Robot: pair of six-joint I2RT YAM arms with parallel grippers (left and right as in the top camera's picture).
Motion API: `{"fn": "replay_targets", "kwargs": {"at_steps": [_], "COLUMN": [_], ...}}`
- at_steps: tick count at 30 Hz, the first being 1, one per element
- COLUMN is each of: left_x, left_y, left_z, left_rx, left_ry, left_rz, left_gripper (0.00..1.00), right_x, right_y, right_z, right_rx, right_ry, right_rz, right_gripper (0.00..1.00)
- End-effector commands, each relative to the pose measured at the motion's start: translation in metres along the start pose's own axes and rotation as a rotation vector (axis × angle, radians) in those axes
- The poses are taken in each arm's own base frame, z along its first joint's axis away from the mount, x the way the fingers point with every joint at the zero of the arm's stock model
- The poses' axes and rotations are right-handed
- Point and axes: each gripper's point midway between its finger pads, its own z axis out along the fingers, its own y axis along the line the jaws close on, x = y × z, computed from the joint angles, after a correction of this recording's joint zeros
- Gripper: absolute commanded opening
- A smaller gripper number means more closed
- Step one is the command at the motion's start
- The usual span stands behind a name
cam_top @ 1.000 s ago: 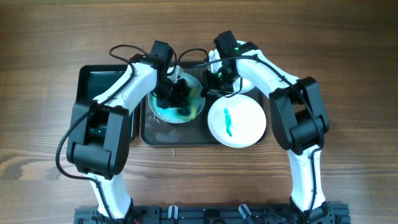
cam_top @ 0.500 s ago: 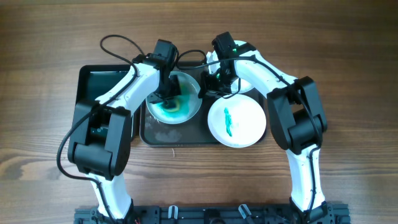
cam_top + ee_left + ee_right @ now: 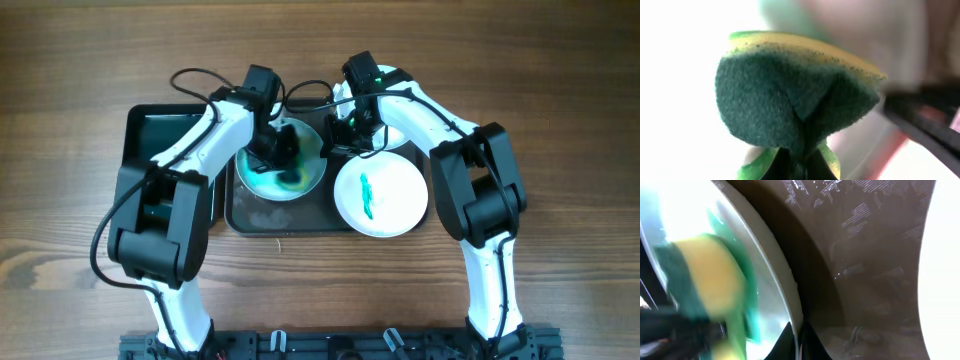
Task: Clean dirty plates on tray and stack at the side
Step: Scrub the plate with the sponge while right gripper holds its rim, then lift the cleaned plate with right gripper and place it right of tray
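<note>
Next, I put the white plate down with my right gripper on the bare table [image 3: 482,156] next to the dark tray, near the back plate.
My left gripper [image 3: 277,148] is shut on the green-yellow sponge [image 3: 795,95] and presses it onto the left plate [image 3: 300,182], which is smeared teal. My right gripper [image 3: 345,140] is shut on that plate's right rim [image 3: 790,300]. The blurred sponge shows in the right wrist view [image 3: 710,280]. A second plate [image 3: 385,200] with a teal smear lies at the front right of the dark tray [image 3: 290,218]. A third plate [image 3: 398,135] lies behind it, mostly hidden by my right arm.
A smaller black tray [image 3: 160,130] stands to the left of the big tray, partly under my left arm. Bare wooden table [image 3: 560,120] lies all around. Cables loop above the plates at the back.
My left gripper has rubbed the sponge across the left plate, to the left and then back to the right. The right gripper has held the rim still.
</note>
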Motion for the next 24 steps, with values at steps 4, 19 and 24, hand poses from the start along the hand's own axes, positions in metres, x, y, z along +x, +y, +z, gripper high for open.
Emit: {"fn": "replay_targets", "kwargs": {"at_steps": [4,19,24], "left_x": [-0.007,-0.061,-0.073], "left_y": [-0.029,0.071,0.032], "left_z": [0.002,-0.103,-0.165], "left_rx": [0.14,-0.393,-0.21], "left_ry": [-0.019,-0.261,-0.271], "left_rz": [0.121,-0.285,-0.211], "left_gripper": [0.04,0.04,0.04], "right_x": [0.004,-0.012,-0.023], "right_y": [0.008,-0.013,0.005], "right_z": [0.004,-0.016,-0.07], "right_rx": [-0.049,0.141,0.248], "right_ry": [0.023,-0.087,-0.245], "right_rz": [-0.017,0.033,-0.031], "right_gripper": [0.04,0.04,0.04]}}
